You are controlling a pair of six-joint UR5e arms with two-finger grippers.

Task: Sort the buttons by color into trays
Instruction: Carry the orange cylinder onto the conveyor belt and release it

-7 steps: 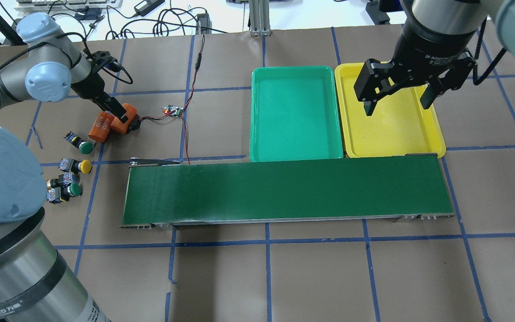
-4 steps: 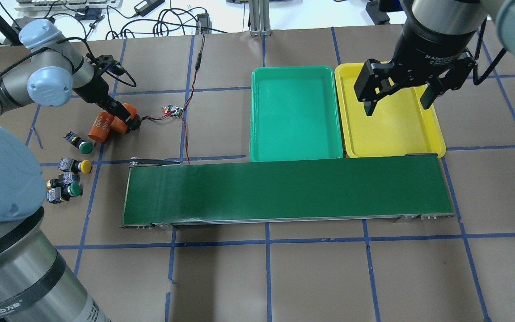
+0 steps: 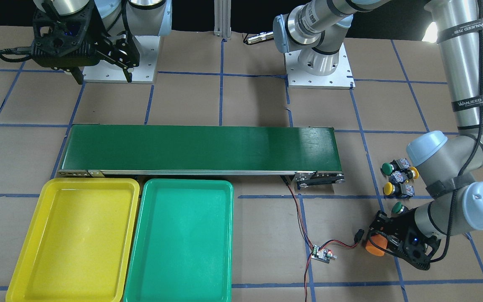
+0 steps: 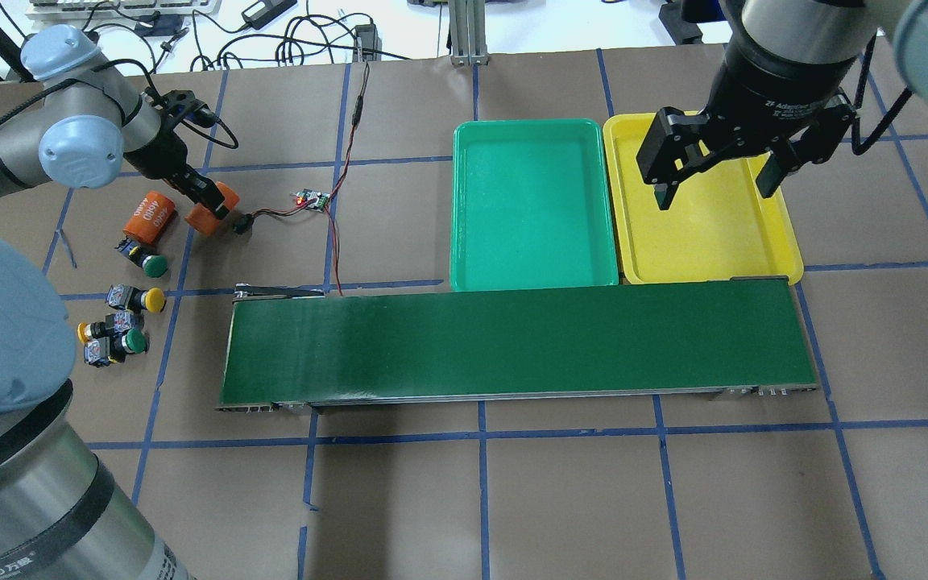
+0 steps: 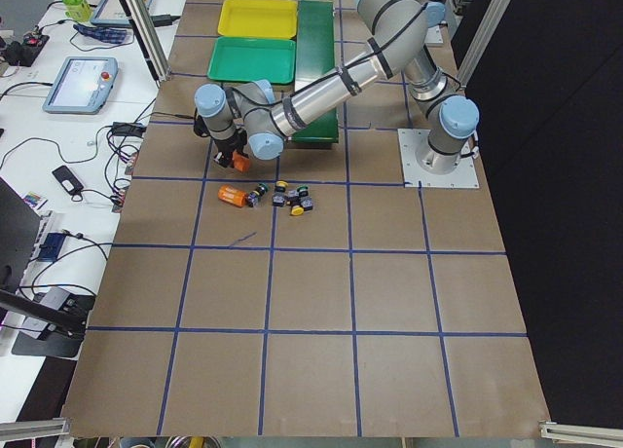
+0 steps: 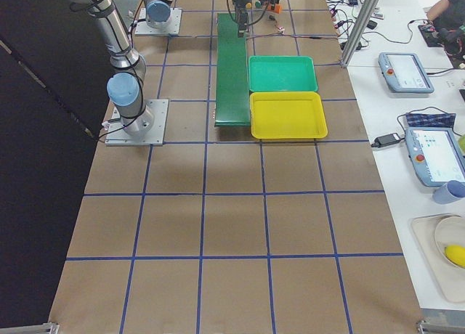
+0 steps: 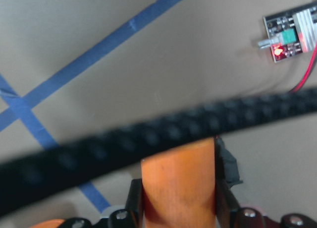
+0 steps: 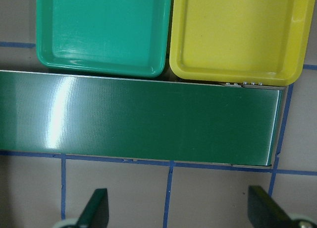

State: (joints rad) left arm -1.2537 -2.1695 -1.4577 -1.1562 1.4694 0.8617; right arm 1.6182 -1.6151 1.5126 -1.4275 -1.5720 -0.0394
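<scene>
Next, my left gripper lets go of the orange cylinder on the end of the dark-green conveyor belt (image 3: 306, 150) closest to the buttons.
Several buttons sit in a cluster left of the belt: a green-capped one (image 4: 155, 266), a yellow one (image 4: 155, 300), a second yellow (image 4: 84, 330) and a second green (image 4: 135, 341). The front view shows the same cluster (image 3: 396, 178). My left gripper (image 4: 210, 203) is behind them, shut on an orange cylinder (image 7: 178, 183), not on a button. My right gripper (image 4: 715, 191) hangs open and holds nothing above the yellow tray (image 4: 706, 242). The teal-green tray (image 4: 532, 209) lies beside it. Both trays are bare inside.
A second orange cylinder (image 4: 150, 216) marked 4680 lies loose right behind the green-capped button. A long dark-green conveyor belt (image 4: 512, 346) runs in front of the trays. A small controller board (image 4: 312, 199) with red and black wires lies right of my left gripper.
The two orange cylinders, side by side before, are now apart: the loose one has shifted left toward the buttons. My left gripper moved slightly back with the other. The right arm is still.
</scene>
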